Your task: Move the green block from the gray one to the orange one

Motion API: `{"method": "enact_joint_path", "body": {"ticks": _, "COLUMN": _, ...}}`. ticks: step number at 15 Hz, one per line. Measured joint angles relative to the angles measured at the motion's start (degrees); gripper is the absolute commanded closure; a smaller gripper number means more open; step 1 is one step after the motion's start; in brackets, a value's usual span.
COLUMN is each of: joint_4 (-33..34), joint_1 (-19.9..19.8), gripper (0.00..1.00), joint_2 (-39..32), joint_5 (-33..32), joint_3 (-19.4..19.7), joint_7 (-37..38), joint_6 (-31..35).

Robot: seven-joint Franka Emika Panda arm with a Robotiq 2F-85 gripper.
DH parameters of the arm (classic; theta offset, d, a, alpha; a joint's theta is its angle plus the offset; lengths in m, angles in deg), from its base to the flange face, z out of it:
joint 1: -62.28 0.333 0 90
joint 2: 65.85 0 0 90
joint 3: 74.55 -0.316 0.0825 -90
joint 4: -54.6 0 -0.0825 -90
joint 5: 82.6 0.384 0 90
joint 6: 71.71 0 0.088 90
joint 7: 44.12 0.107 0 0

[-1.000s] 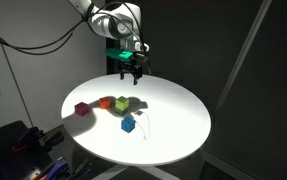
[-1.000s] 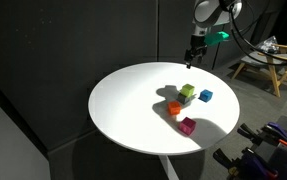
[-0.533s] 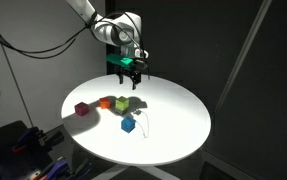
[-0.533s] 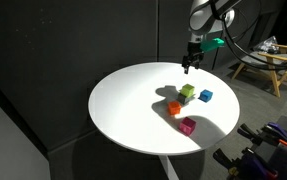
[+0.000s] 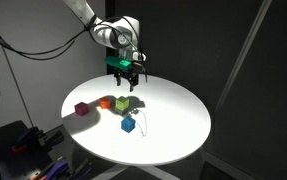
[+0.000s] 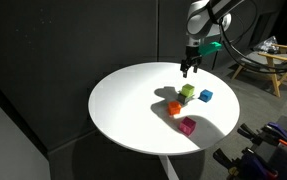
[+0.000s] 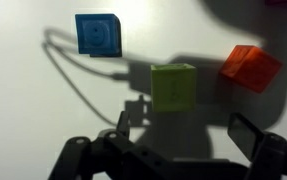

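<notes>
Next, I lower my gripper and close it on the opposite sides of the green block (image 5: 123,102) (image 7: 173,89), just above the gray one.
The green block (image 7: 173,85) sits in the middle of the wrist view and hides the gray one beneath it. In both exterior views the green block (image 5: 123,101) (image 6: 188,90) tops a small stack, with the gray one (image 6: 187,99) just showing below it. Close beside the stack lies the orange one (image 7: 250,67) (image 5: 107,102) (image 6: 175,108). My gripper (image 7: 188,128) (image 5: 126,71) (image 6: 190,69) hangs open above the table, a little behind the stack, with nothing between its fingers (image 7: 248,135).
A blue cube (image 7: 99,33) (image 5: 128,125) (image 6: 205,96) lies near the stack, with a cable's thin shadow (image 7: 68,75) curling beside it. A magenta cube (image 5: 81,109) (image 6: 187,125) lies beyond the orange one. All rest on a round white table (image 5: 178,125) amid dark surroundings.
The gripper has come down and drifted closer to the stack of cubes, still open. No cube has moved.
</notes>
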Motion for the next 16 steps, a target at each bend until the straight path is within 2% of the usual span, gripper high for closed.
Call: {"method": "enact_joint_path", "body": {"ticks": 16, "joint_4": -0.15, "joint_1": 0.49, "gripper": 0.0, "joint_2": -2.04, "joint_5": -0.48, "joint_3": -0.04, "joint_7": 0.0, "joint_6": 0.86}}
